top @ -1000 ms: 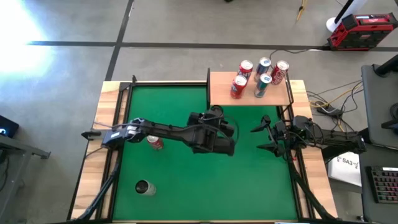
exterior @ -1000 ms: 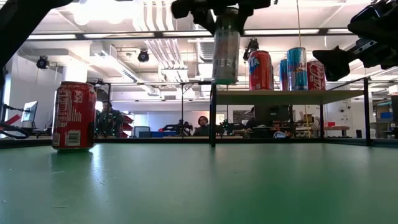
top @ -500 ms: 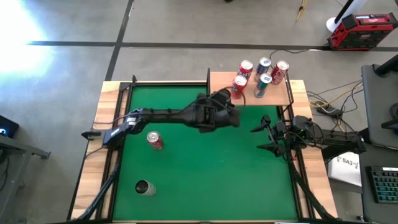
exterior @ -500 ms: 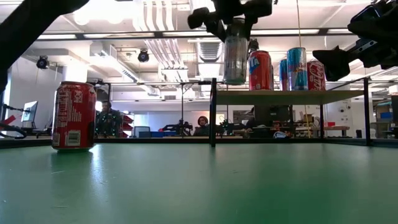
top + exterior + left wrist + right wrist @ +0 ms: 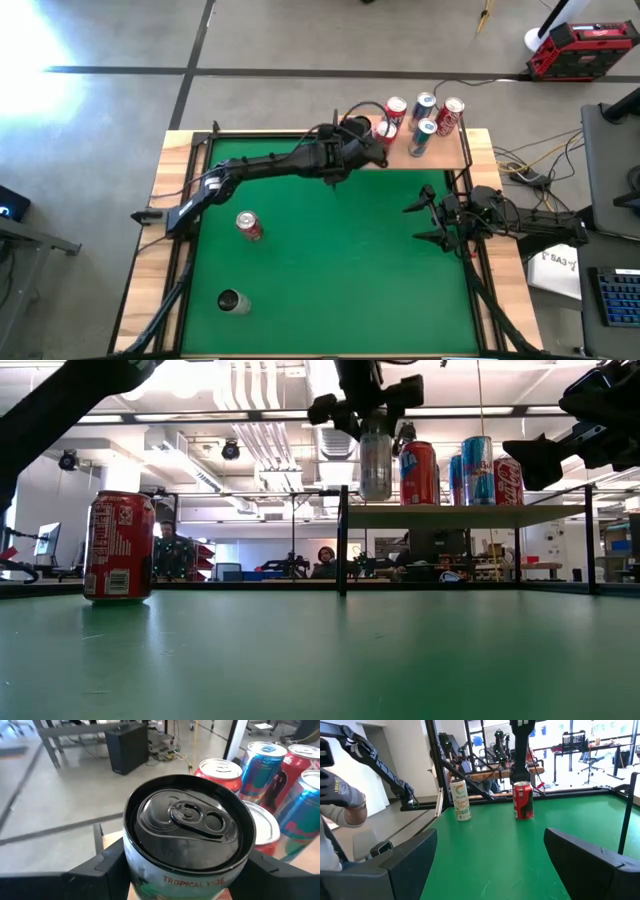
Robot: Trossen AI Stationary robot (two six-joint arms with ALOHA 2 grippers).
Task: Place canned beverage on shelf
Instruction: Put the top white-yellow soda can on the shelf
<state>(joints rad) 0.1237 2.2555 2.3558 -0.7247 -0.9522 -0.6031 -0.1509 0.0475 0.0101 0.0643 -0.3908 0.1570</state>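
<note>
The pale can will go down on the shelf (image 5: 366, 122) beside the back red can, put there by my left gripper.
My left gripper (image 5: 352, 138) is shut on a slim pale can with a black top (image 5: 186, 827), marked "TROPICAL VIBE". It is held over the left end of the shelf (image 5: 445, 156), a small light-wood board with black rails at the mat's far right. In the low view the can (image 5: 376, 463) hangs just above the shelf board (image 5: 470, 512), left of several red and blue cans (image 5: 418, 472) standing on it. My right gripper (image 5: 424, 216) waits open and empty at the mat's right edge. My left gripper pinches the can's side wall just under the top rim (image 5: 131, 851) between its two fingers (image 5: 107, 864), one on each side. The fingers come mostly from the side, pointing nearly level and only a little down. The can hangs upright below them, lifted clear of the mat, just over the shelf's left end.
A red can (image 5: 248, 226) stands upright on the green mat at mid left; it also shows in the low view (image 5: 118, 547). A pale can (image 5: 232, 301) stands near the mat's front left. A black shelf post (image 5: 342, 540) stands just left of the held can.
My left gripper has carried the pale can toward the table's far edge and right, from over the mat's middle to over the shelf's left end. The can has stayed upright and clear of the mat. My right arm has kept still.
</note>
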